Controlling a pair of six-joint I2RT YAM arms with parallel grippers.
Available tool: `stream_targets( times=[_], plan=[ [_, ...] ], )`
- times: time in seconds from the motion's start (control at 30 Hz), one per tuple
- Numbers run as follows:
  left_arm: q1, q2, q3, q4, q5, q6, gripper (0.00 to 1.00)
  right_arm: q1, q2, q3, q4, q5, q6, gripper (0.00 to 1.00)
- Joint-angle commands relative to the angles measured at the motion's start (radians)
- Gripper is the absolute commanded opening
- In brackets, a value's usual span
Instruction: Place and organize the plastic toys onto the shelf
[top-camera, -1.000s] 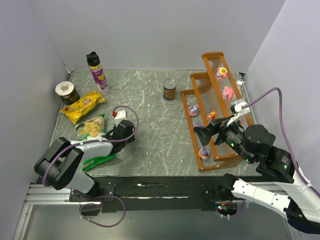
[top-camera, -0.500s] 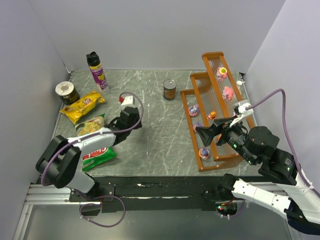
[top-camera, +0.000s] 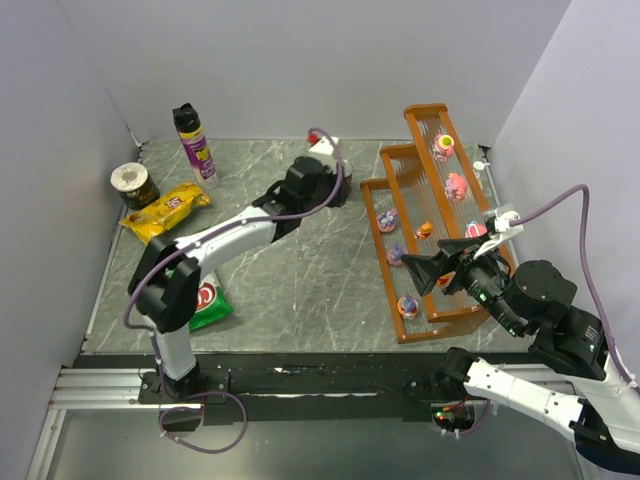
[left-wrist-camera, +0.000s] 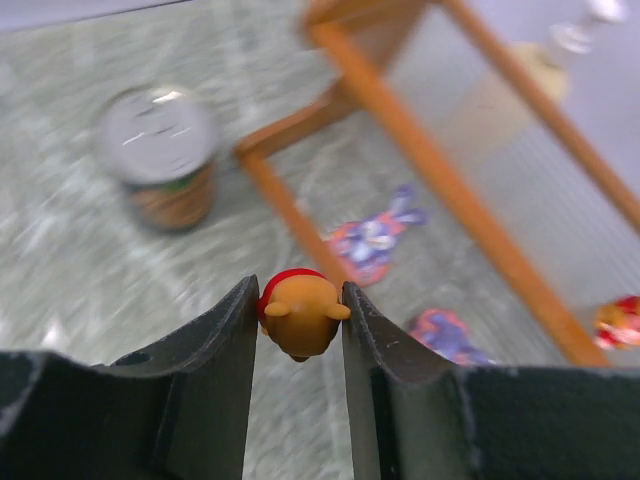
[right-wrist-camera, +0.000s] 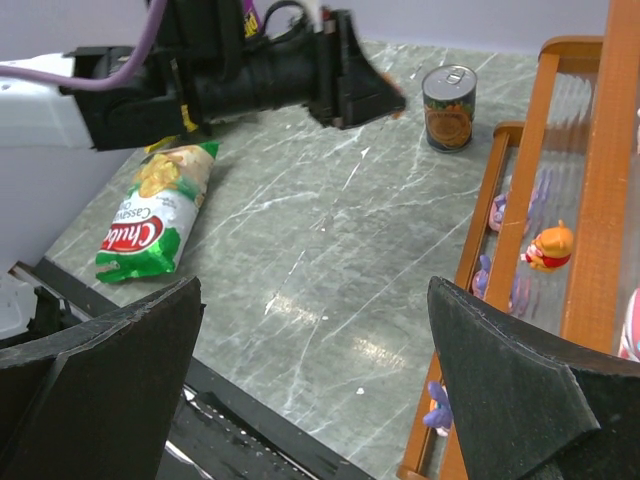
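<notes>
Next, I release the small orange toy with my left gripper near the far end of the shelf's middle level (top-camera: 403, 196) (left-wrist-camera: 452, 168).
My left gripper (left-wrist-camera: 297, 300) is shut on a small orange bear toy with a red shirt (left-wrist-camera: 300, 315), pinched between both fingers. It hovers beside the can (left-wrist-camera: 160, 150), just left of the shelf's (top-camera: 440, 120) lower corner; the right wrist view also shows this gripper (right-wrist-camera: 385, 100). The orange-brown stepped shelf carries several toys: pink ones (top-camera: 444, 146) on the top tier, an orange one (right-wrist-camera: 548, 247) in the middle, purple ones (top-camera: 396, 254) on the lowest. My right gripper (top-camera: 428, 258) hangs open and empty over the shelf's near end, with its jaws wide apart (right-wrist-camera: 315, 290).
A spray can (top-camera: 195, 145) and a round tin (top-camera: 133, 183) stand at the back left. A yellow snack bag (top-camera: 165, 212) and a green one (right-wrist-camera: 150, 215) lie along the left side. Grey walls close in left, right and behind.
My left arm has swung from beside the snack bags to the back right, reaching the can and shelf with the toy still gripped. My right gripper has drifted slightly right.
</notes>
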Motion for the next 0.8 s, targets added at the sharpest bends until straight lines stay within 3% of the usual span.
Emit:
stream_targets(
  times=[0.0,0.37,0.77],
  plan=[
    [-0.041,0.089,0.183,0.016,0.183,0.120,0.04,0.000,-0.011,0.055,-0.017,0.026,-0.014,1.00],
    [-0.125,0.350,0.535,-0.016,0.269,0.253,0.11,0.002,-0.015,0.086,-0.054,0.043,-0.019,1.00],
    [-0.128,0.464,0.651,-0.022,0.328,0.341,0.14,0.002,-0.023,0.088,-0.067,0.055,-0.028,1.00]
  ],
)
